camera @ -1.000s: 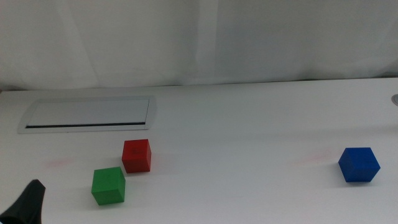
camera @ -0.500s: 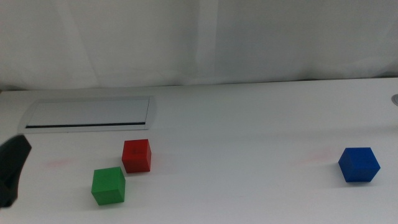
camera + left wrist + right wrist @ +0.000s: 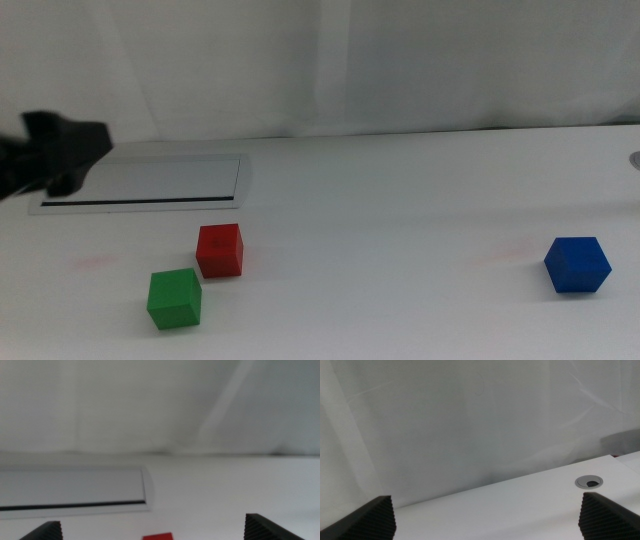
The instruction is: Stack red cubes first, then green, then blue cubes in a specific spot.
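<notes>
Next, the left gripper closes on the opposite sides (image 3: 220, 251) (image 3: 158, 537) of the red cube just behind the green cube, as red goes first in the stack.
The red cube (image 3: 219, 250) sits on the white table at the left of centre, and its top edge shows in the left wrist view (image 3: 158, 537). The green cube (image 3: 174, 298) stands just in front and left of it, a little apart. The blue cube (image 3: 577, 264) stands alone far to the right. My left gripper (image 3: 75, 150) hangs in the air at the left edge, higher than the red and green cubes, in front of them and to their left; its jaws (image 3: 157, 527) are wide open and empty. My right gripper (image 3: 487, 520) is open, empty and out of the middle view.
A flat grey rectangular panel (image 3: 140, 183) is set into the table behind the red cube. A round cable hole (image 3: 589, 481) lies at the table's far right edge. A white curtain closes the back.
My left gripper has risen from the bottom left corner up along the left edge to in front of the grey panel. The cubes have not moved.
</notes>
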Robot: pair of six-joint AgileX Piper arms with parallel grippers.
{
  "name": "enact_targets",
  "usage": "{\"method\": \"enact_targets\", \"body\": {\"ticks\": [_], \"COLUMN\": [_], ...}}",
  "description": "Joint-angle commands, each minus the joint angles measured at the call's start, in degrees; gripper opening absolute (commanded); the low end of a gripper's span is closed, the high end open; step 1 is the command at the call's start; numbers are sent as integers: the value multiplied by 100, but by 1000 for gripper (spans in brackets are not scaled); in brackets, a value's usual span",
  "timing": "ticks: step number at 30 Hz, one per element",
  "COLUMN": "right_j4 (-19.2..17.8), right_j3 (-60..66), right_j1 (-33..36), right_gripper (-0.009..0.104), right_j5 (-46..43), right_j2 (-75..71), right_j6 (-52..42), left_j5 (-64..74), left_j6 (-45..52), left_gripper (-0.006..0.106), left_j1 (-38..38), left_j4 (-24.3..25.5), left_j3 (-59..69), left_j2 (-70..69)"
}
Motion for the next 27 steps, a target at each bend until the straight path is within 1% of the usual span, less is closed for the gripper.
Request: {"method": "enact_targets", "body": {"ticks": [1,8,10,13,18,20,22,23,27], "right_j4": [-28,-28,-28,-28,-28,-28,-28,-28,-28], "right_j3": [19,19,19,19,19,19,19,19,19], "right_j1": [-31,-31,-31,-31,-31,-31,-31,-31,-31], "right_gripper": [103,103,103,103,103,103,103,103,103], "right_j5": [-27,-27,-27,-27,-27,-27,-27,-27,-1], "right_j2": [-18,-18,-18,-18,-18,-18,-18,-18,-18], "right_j6": [-19,-19,-19,-19,-19,-19,-19,-19,-19], "left_j5": [330,729,774,942,1262,1342,1368,1377,1402], "left_j6": [-112,-318,-467,-1121,-2897,-3567,-4030,-4169,-4390], "left_gripper": [90,90,90,90,90,90,90,90,90], "left_j1": [-133,-704,-892,-1287,-1979,-2188,-2343,-2383,-2408], "left_j4": [-63,-28,114,816,2495,3066,3389,3442,3402], "left_j3": [-444,-1541,-1706,-1884,-1964,-1964,-1964,-1964,-1964], "left_j2": [531,1892,2179,2576,3088,3246,3422,3498,3888]}}
